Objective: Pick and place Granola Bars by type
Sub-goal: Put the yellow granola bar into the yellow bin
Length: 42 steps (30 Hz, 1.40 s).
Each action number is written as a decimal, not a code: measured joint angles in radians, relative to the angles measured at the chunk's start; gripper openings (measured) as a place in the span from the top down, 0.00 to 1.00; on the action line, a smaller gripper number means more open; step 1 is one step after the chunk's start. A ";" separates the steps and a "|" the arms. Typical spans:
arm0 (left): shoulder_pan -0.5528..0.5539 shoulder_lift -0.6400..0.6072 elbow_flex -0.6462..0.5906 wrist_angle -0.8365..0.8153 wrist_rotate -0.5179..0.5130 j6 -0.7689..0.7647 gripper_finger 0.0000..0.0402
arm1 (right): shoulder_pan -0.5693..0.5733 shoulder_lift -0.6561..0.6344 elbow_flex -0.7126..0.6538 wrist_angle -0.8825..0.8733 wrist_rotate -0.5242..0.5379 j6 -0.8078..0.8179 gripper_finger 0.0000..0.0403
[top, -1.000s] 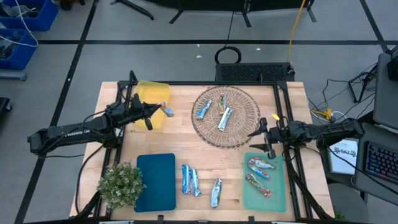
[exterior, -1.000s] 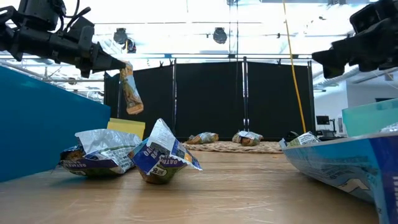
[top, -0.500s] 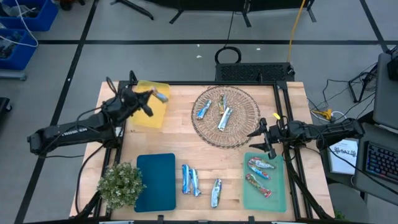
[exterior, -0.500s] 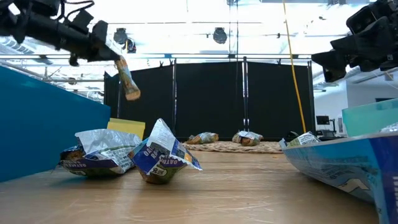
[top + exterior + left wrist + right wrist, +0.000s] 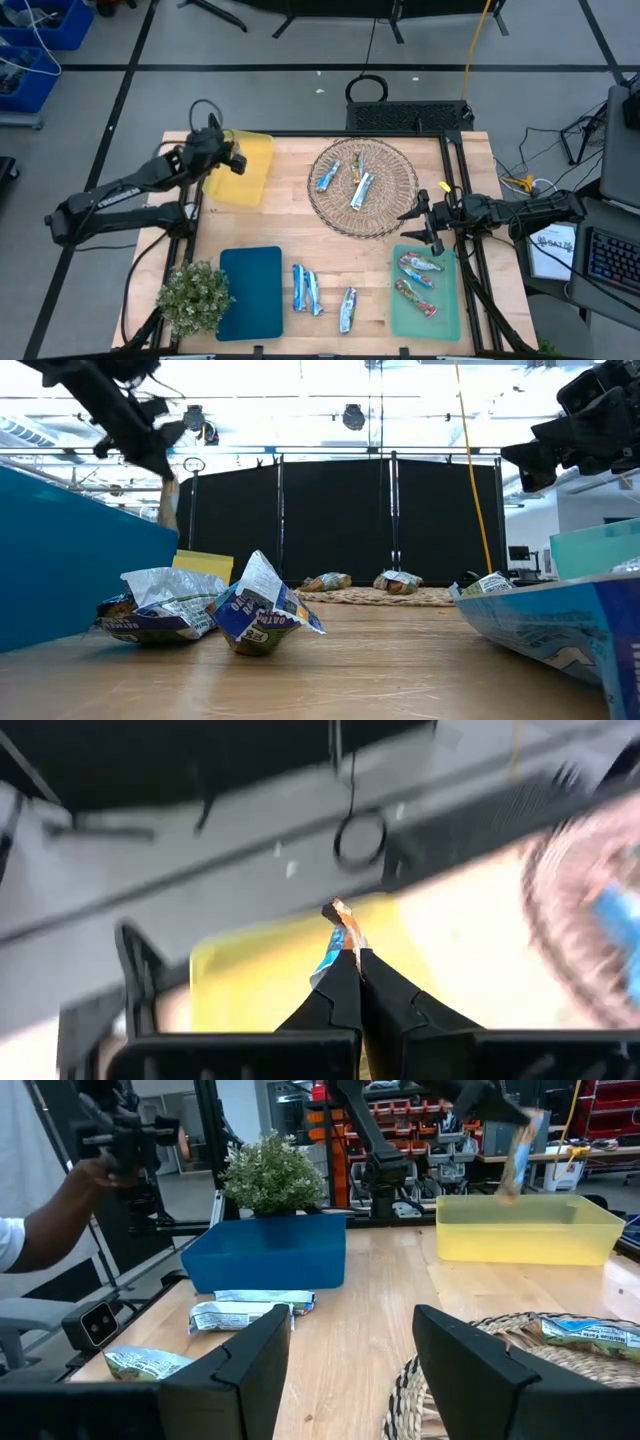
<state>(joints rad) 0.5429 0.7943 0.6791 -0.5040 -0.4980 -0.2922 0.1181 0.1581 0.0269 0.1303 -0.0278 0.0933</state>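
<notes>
I will let go of the blue and orange Granola Bar, now hanging over the yellow tray, with my left gripper, setting it free around the middle of the yellow tray (image 5: 235, 179).
My left gripper (image 5: 236, 158) hangs over the yellow tray (image 5: 252, 182) at the table's far left, shut on a Granola Bar (image 5: 335, 933) in a blue and orange wrapper. My right gripper (image 5: 413, 213) waits open by the right rim of the wicker basket (image 5: 390, 215), touching nothing. Three Granola Bars (image 5: 357, 180) lie in the basket. Three more (image 5: 417, 280) lie in the green tray (image 5: 448, 310). Three bars (image 5: 312, 292) lie flat on the wood near the front edge. My left gripper pinches one end of the bar (image 5: 347, 956) between its two fingertips. The fingers slant down toward the table's far side. The bar (image 5: 168, 500) is lifted clear above the yellow tray (image 5: 520, 1230) and hangs about upright below the fingers.
A teal tray (image 5: 250, 292) and a potted plant (image 5: 195, 297) stand at the front left. A person's arm (image 5: 55, 1195) shows beyond the table's edge in the right wrist view. Bare wood lies between the yellow tray and the basket.
My left gripper has gone a little further toward the table's far left, over the yellow tray, tipping its wrist as it went. The bar went with it, clear of everything, and now hangs nearly upright. My right gripper has kept still.
</notes>
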 joint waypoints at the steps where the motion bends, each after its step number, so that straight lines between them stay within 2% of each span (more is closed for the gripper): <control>1: 0.016 0.023 0.002 -0.018 0.012 -0.004 1.00 | 0.000 0.000 0.000 0.000 0.000 0.000 0.50; 9: 0.126 0.166 -0.001 -0.093 0.062 -0.032 1.00 | 0.000 0.000 0.000 0.000 0.000 0.000 0.50; 18: 0.220 0.280 -0.001 -0.117 0.177 -0.026 1.00 | 0.000 0.000 0.000 0.000 0.000 0.000 0.50; 27: 0.257 0.332 -0.002 -0.129 0.106 -0.026 0.98 | 0.000 0.000 0.000 0.000 0.000 0.000 0.50; 34: 0.254 0.332 -0.002 -0.129 0.097 -0.023 0.93 | 0.000 0.000 0.000 0.000 0.000 0.000 0.50; 42: 0.254 0.332 -0.002 -0.129 0.026 -0.017 0.82 | 0.000 0.000 0.000 0.000 0.000 0.000 0.50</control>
<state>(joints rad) 0.7971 1.1259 0.6769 -0.6331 -0.4721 -0.3096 0.1181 0.1581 0.0266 0.1299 -0.0277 0.0929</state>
